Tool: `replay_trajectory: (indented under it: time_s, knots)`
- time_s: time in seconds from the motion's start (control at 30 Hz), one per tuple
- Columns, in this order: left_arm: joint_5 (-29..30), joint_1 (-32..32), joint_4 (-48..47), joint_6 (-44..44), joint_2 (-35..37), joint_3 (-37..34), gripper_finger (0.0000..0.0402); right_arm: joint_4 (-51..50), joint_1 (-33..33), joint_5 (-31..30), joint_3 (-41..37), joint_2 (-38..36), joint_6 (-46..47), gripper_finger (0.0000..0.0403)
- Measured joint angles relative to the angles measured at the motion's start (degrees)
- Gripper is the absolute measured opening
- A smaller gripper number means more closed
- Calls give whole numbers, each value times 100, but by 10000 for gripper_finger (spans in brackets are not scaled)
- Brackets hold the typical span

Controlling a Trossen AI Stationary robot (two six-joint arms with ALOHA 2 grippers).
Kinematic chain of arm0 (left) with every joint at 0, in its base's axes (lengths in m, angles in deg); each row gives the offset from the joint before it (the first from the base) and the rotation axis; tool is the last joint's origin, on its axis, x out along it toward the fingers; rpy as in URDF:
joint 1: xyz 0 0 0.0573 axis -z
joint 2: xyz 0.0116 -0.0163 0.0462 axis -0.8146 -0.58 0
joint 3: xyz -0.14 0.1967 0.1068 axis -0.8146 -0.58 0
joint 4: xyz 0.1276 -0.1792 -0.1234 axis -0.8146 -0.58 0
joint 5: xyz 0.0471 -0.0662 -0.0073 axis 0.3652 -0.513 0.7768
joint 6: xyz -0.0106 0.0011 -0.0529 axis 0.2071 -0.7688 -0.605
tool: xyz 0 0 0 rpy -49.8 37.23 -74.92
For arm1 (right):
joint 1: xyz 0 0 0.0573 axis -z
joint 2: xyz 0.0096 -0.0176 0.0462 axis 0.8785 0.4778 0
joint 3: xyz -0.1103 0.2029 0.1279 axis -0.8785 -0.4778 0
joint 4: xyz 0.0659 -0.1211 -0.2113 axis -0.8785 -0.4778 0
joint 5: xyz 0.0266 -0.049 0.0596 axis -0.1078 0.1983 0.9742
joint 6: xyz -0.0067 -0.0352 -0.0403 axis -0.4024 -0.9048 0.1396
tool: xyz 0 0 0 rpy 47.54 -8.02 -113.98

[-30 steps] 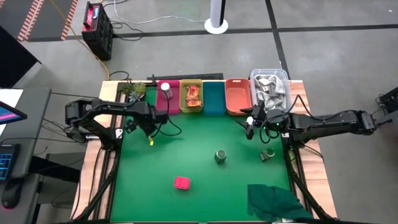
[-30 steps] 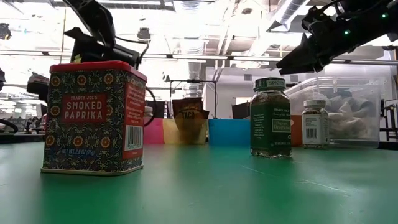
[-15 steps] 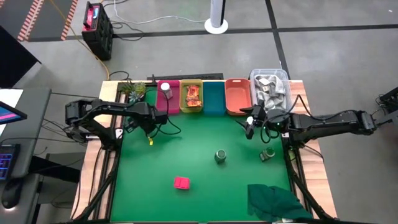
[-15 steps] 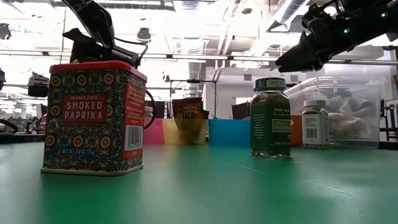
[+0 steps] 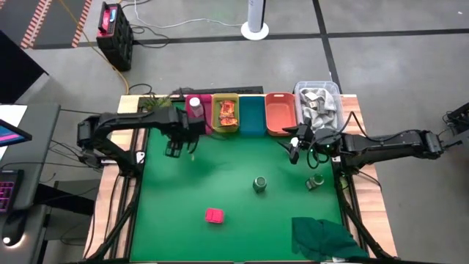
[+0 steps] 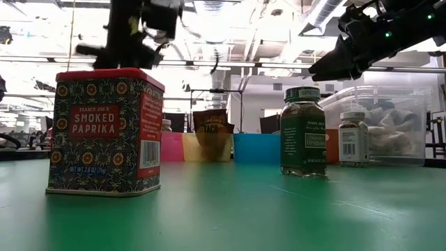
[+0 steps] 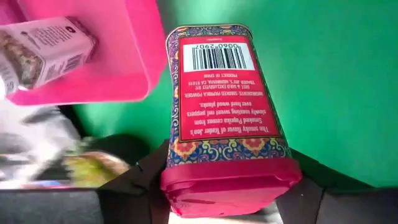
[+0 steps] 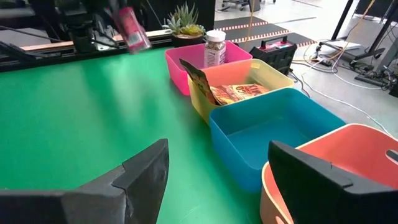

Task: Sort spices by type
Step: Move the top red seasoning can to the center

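The pink tin, now up beside the pink bin, will go down from my left gripper on the green table point(image 5: 231, 153) just in front of the yellow bin.
My left gripper point(image 7: 227, 190) is shut on a pink tin point(image 7: 217, 93) with a barcode. It is up in the air beside the pink bin point(image 7: 93, 68), where a white-capped jar point(image 7: 43, 50) lies. In the high view this gripper point(image 5: 189, 136) is just in front of the pink bin point(image 5: 196, 114). A second pink paprika tin point(image 5: 213, 215), a green-lidded jar point(image 5: 259, 183) and a white-capped jar point(image 5: 315, 181) stand on the green table. An orange packet point(image 5: 226, 112) sits in the yellow bin. My right gripper point(image 8: 214, 180) is open and hovers near the orange bin point(image 5: 279, 114). My left gripper pinches the pink tin between its two fingers at the lid end point(image 7: 230, 177), one finger point(image 7: 146, 180) on each broad side. The tin sticks out ahead of the fingers, lifted clear over the table next to the pink bin.
Four bins line the far edge: pink, yellow point(image 5: 225, 114), blue point(image 5: 251, 114) and orange. A clear tub point(image 5: 319, 103) with grey items is at the far right, a small plant point(image 5: 157, 106) at the far left, and a dark green cloth point(image 5: 322, 238) at the near right corner.
My left arm has swung toward the far edge and to the right, ending close to the pink bin, and its wrist has turned; the motion blurs it in the low view. My right arm has stayed where it was.
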Motion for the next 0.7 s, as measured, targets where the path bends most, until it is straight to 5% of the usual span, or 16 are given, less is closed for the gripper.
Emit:
replay_trajectory:
  time_s: [0.2, 0.4, 0.7]
  knots:
    - [-451, -210, 106, -821, -238, 1310, 203, 19, 0, 0, 0, 1, 4, 301]
    - [-544, -562, -454, -700, -1518, 3153, 203, 31, 0, 0, 0, 1, 62, 301]
    - [-2373, -582, -1201, -675, -2947, 5138, 203, -249, 65, 7, 2, 2, 107, 301]
